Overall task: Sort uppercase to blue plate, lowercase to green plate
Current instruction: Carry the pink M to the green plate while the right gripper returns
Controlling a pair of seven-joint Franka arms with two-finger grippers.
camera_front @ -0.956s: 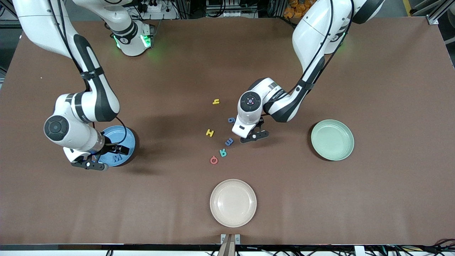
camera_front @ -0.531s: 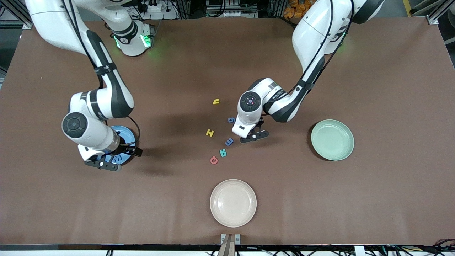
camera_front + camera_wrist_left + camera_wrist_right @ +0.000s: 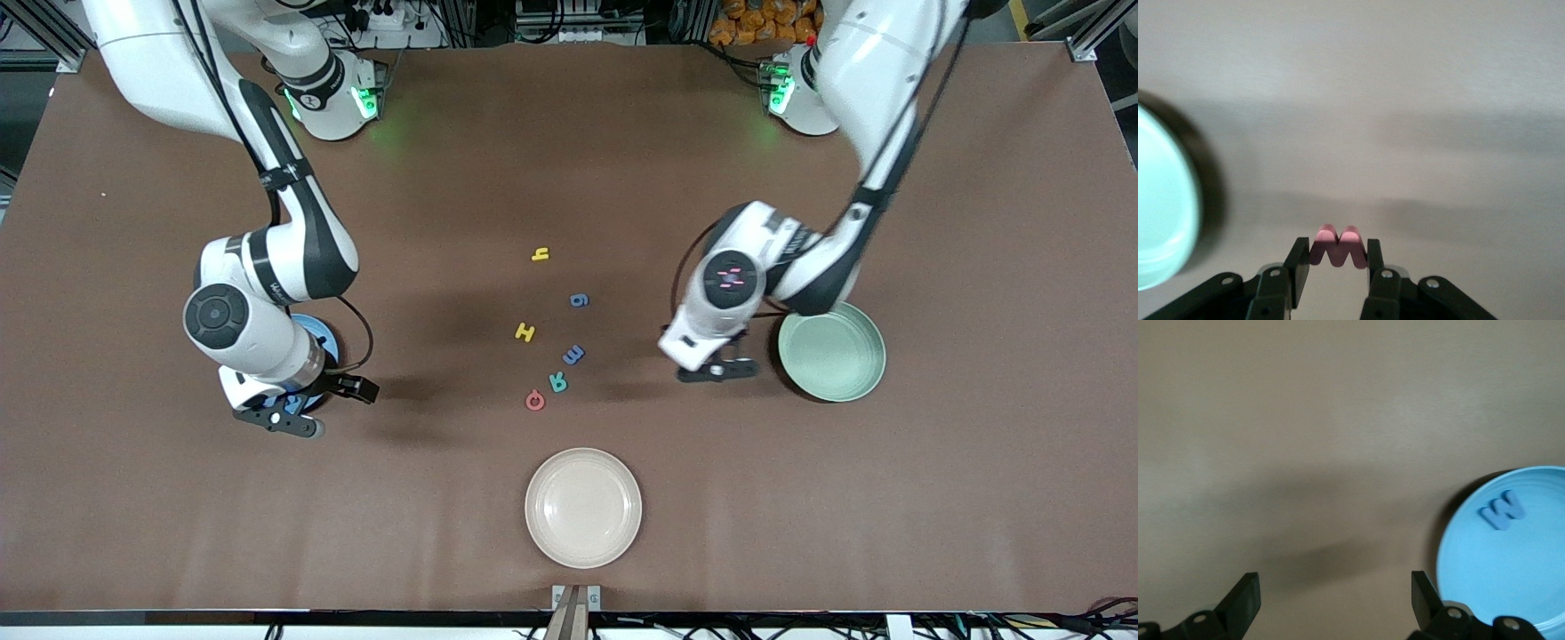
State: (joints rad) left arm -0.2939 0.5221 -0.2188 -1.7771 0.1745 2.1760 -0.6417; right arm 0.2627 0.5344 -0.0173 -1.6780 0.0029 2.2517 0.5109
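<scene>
The robot's right gripper needs to next move to the red Q beside the teal R and close on both sides of its ring point(image 3: 534, 400).
My left gripper point(image 3: 717, 368) is shut on the red w point(image 3: 1338, 245) and hangs over bare table right beside the green plate point(image 3: 831, 349), whose rim also shows in the left wrist view as the green plate point(image 3: 1158, 213). My right gripper point(image 3: 1333, 593) stands open and empty over the table at the edge of the blue plate point(image 3: 1511, 567), which holds the blue M point(image 3: 1501, 510). Around the table's middle lie the yellow h point(image 3: 540, 254), blue g point(image 3: 580, 300), yellow H point(image 3: 525, 332), blue m point(image 3: 574, 356), teal R point(image 3: 558, 382) and red Q point(image 3: 535, 400).
A cream plate point(image 3: 582, 507) sits near the front edge, nearer the camera than the letters. In the front view the right arm covers most of the blue plate point(image 3: 322, 336).
The left gripper lifted the red w from beside the letters and carried it over to the green plate. The right gripper drifted off the blue plate toward the middle, leaving the M there.
</scene>
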